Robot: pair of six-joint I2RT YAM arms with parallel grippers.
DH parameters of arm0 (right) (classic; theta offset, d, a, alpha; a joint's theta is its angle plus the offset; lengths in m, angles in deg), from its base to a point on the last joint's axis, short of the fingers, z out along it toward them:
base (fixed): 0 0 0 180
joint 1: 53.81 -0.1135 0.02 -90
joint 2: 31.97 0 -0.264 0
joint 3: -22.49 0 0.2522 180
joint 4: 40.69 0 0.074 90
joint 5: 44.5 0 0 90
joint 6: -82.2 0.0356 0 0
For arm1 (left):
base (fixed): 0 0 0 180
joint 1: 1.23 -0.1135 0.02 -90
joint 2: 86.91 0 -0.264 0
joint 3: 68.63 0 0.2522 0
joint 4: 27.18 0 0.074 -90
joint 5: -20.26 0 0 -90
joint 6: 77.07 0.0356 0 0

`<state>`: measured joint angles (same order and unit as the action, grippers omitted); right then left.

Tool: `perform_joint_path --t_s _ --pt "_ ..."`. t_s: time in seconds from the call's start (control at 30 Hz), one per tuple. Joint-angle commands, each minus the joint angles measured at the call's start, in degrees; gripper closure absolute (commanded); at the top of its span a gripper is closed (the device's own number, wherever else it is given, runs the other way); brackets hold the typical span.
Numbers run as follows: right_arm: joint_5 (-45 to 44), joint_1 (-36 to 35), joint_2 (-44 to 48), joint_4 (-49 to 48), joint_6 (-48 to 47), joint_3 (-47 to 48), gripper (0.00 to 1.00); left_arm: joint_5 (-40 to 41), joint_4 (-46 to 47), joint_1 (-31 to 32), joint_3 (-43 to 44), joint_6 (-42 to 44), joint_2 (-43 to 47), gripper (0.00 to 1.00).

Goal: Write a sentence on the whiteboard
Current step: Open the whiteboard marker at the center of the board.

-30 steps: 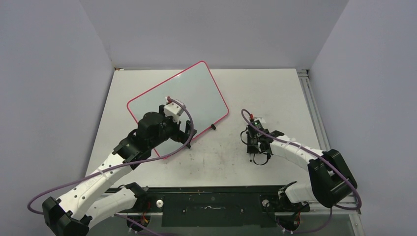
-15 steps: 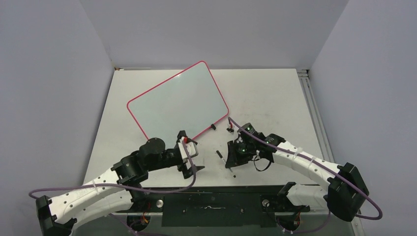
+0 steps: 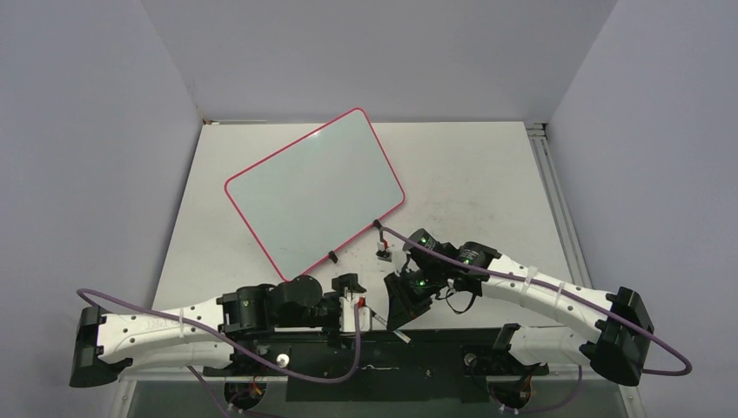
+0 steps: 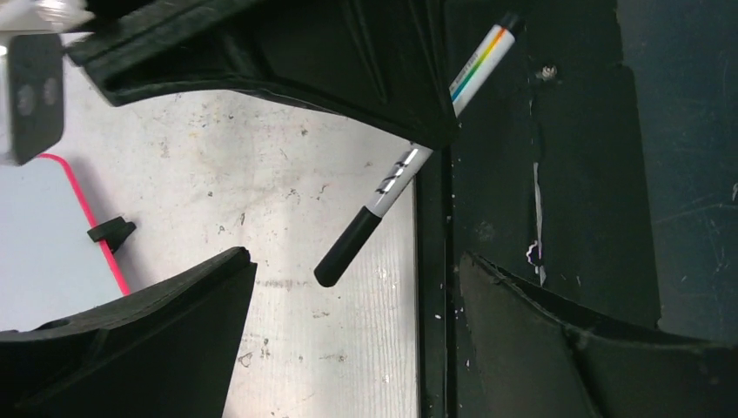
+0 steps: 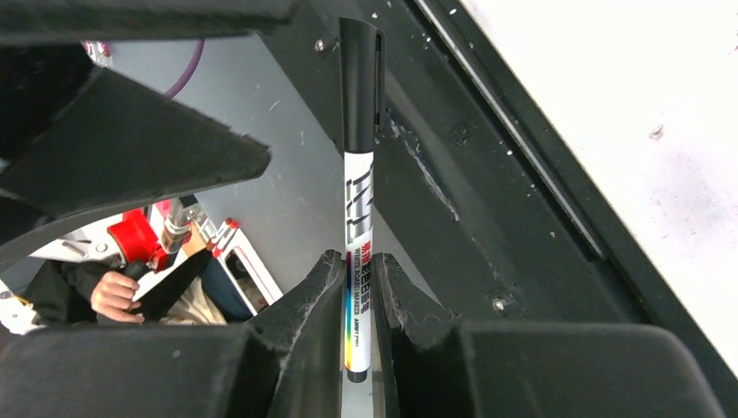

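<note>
I need to hold the marker's cap with my left gripper while my right gripper, now at the marker's rear end, takes the marker's middle (image 5: 358, 228) before uncapping.
The whiteboard (image 3: 313, 187), pink-rimmed and turned at an angle, lies on the far left of the table; no sentence shows on it. Its corner (image 4: 43, 235) also appears in the left wrist view. A capped black-and-white marker (image 5: 358, 218) is gripped near its rear end by my right gripper (image 5: 358, 287), which is shut on it low at the table's near edge (image 3: 399, 309). The marker's cap (image 4: 348, 252) points into the gap of my left gripper (image 4: 361, 279), which is wide open and apart from it. In the top view, that left gripper (image 3: 364, 303) faces the right one.
A black base plate (image 3: 374, 357) runs along the near edge, right under both grippers. Two small black feet (image 3: 332, 257) (image 3: 377, 225) stick out from the board's near rim. A metal rail (image 3: 553, 192) borders the table's right side. Grey walls close in on three sides.
My left arm has pulled back from the board down to the near edge. My right gripper has carried the marker left and nearer, so the two grippers now face each other.
</note>
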<state>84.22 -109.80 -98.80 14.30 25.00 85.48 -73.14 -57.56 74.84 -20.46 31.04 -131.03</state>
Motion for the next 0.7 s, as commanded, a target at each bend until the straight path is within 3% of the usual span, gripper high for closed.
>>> perform_joint_path --t_s 0.0,0.43,0.67 --pt "4.35 -0.85 1.38 2.43 -0.33 3.15 0.95 2.41 -1.12 3.22 0.6 1.36 -2.31 0.21" --pt "7.32 -2.98 -1.23 4.72 -2.36 6.11 0.95 7.5 -0.34 7.86 0.87 1.86 -5.06 0.37" --pt "7.8 -3.76 -1.89 4.0 -2.28 6.79 0.95 10.12 -1.38 10.94 2.29 2.36 -8.09 0.6"
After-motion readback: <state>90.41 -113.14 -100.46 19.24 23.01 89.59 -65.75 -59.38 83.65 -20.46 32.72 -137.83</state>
